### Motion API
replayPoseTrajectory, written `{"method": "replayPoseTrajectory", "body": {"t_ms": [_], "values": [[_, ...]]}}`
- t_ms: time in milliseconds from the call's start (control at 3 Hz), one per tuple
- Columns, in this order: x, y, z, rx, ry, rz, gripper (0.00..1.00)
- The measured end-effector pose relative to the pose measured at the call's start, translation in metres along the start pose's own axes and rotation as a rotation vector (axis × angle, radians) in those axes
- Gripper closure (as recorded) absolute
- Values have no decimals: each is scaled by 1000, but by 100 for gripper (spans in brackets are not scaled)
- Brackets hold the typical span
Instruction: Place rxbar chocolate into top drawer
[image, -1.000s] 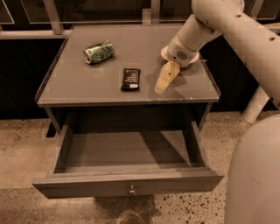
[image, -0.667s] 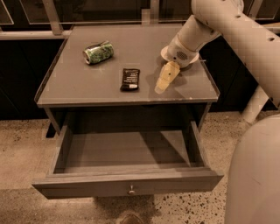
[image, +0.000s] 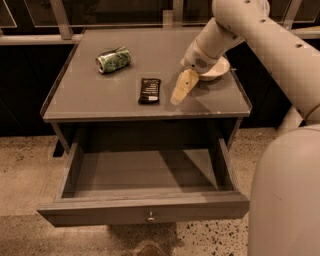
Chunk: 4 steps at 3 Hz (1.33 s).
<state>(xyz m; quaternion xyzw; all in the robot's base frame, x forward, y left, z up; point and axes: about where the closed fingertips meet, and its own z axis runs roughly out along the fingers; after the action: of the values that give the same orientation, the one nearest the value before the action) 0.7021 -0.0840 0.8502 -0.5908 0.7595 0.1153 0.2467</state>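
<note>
I move my gripper to the middle of the rxbar chocolate (image: 150, 91) on the table top next and close it there.
The rxbar chocolate (image: 149, 90), a flat black wrapped bar, lies on the grey table top (image: 100, 100) near the front middle. My gripper (image: 180, 90) hangs just right of the bar, tilted down and to the left, with its tip close to the table surface and nothing seen in it. The top drawer (image: 145, 212) is pulled wide open below the table top. Its inside is bare and its small round knob (image: 150, 217) faces me.
A crushed green can (image: 113, 59) lies on its side at the back left of the table top. My pale arm (image: 260, 40) reaches in from the upper right, and my body (image: 285, 200) fills the lower right. The floor (image: 25, 165) is speckled.
My gripper has moved a little to the left, closer to the rxbar chocolate. The bar, the can and the drawer have not moved.
</note>
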Motion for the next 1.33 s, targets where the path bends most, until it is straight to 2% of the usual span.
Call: {"method": "replayPoseTrajectory", "body": {"t_ms": [333, 667, 1000, 1333], "values": [[-44, -17, 18, -17, -19, -91, 0], [-85, -24, 35, -34, -37, -170, 0], [-95, -27, 33, -24, -49, -182, 0], [-83, -22, 40, -44, -69, -135, 0]]}}
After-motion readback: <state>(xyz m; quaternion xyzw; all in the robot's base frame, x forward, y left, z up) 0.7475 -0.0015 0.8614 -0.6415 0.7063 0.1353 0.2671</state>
